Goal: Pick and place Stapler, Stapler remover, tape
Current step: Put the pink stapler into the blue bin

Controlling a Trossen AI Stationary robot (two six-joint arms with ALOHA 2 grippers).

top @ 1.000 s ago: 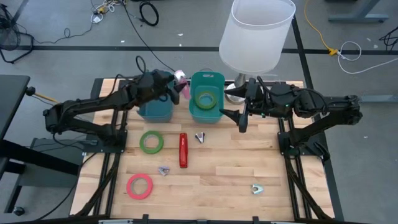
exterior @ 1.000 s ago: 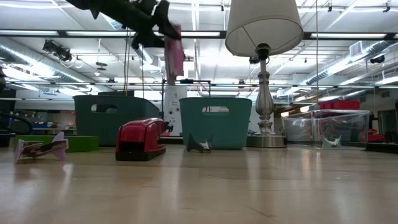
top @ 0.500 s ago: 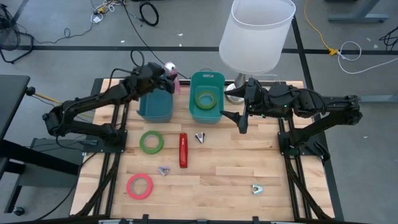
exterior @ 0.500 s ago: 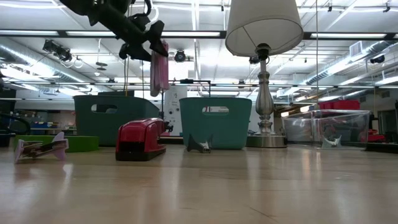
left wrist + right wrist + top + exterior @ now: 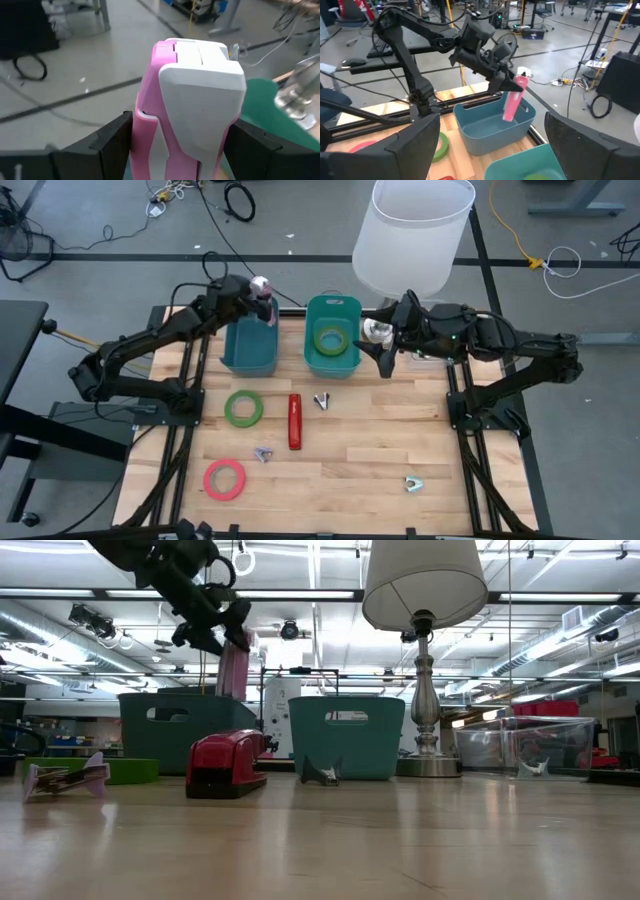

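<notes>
The pink and white stapler will be released by my left gripper, which will let go of it in the near half of the blue bin (image 5: 257, 350). The stapler is now above the bin's far part.
A pink and white stapler (image 5: 263, 286) (image 5: 233, 664) (image 5: 190, 95) is in my left gripper (image 5: 254, 297) (image 5: 182, 150), which is shut on it above the far part of the blue bin (image 5: 249, 346). My right gripper (image 5: 384, 362) (image 5: 502, 150) is open and hovers just right of the teal bin (image 5: 332, 336), which holds a green tape roll (image 5: 331, 338). A red stapler (image 5: 294, 421), a green tape roll (image 5: 243, 408), a red tape roll (image 5: 225, 478) and three staple removers (image 5: 321, 399) (image 5: 263, 453) (image 5: 414, 484) lie on the table. My left gripper pinches the pink stapler between its two fingers (image 5: 112, 145), one on each long side of the body (image 5: 145, 130). The fingers come down at a slant from the table's left. The stapler is lifted clear and hangs nearly upright below them, its lower end (image 5: 508, 116) over the blue bin.
A lamp with a large white shade (image 5: 412, 235) stands at the far edge, its base (image 5: 376, 330) close to my right gripper. The two bins sit side by side at the far middle. Bare wood lies at the table's near right (image 5: 370, 460).
My left gripper has carried the pink stapler from between the two bins toward the table's left and far edge, and lower, over the blue bin. The stapler still hangs nearly upright. My right gripper has drawn a little toward the far edge.
</notes>
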